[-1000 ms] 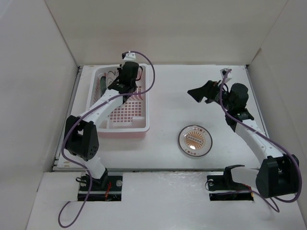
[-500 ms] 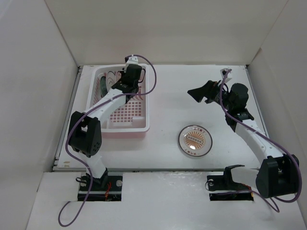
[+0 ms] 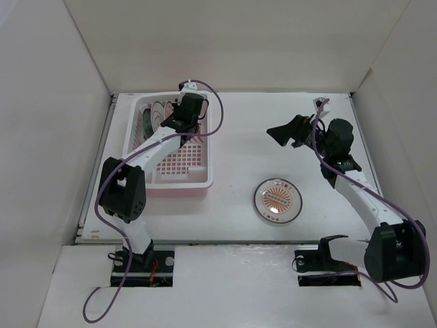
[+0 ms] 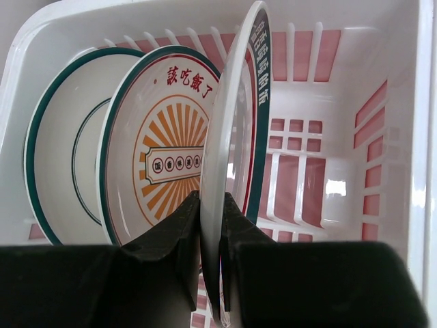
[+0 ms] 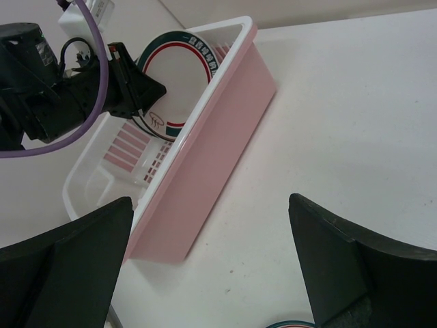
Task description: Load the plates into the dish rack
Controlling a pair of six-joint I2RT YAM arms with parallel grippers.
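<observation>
The plate in my left gripper needs to be let go in the dish rack, upright against the slats (image 3: 171,114) (image 4: 217,171) beside the standing orange sunburst plate.
The dish rack (image 3: 198,179), a pale pink-white basket, stands at the back left. My left gripper (image 3: 174,121) reaches into its far end and is shut on the rim of an upright plate (image 4: 235,102) seen edge-on, with a green and red rim. Beside that plate an orange sunburst plate (image 4: 164,157) and a white plate with green rings (image 4: 65,157) stand upright in the rack (image 4: 136,17). Another orange sunburst plate (image 3: 277,200) lies flat on the table. My right gripper (image 3: 287,131) is open and empty, raised above the table behind that plate.
White walls enclose the table on the left, back and right. The right wrist view shows the rack's long pink side (image 5: 218,123), my left gripper (image 5: 147,89) with its plate (image 5: 179,75), and bare table between my right fingers (image 5: 341,266).
My left wrist has moved down a little, still holding the plate. The right arm and the plate on the table have not moved.
</observation>
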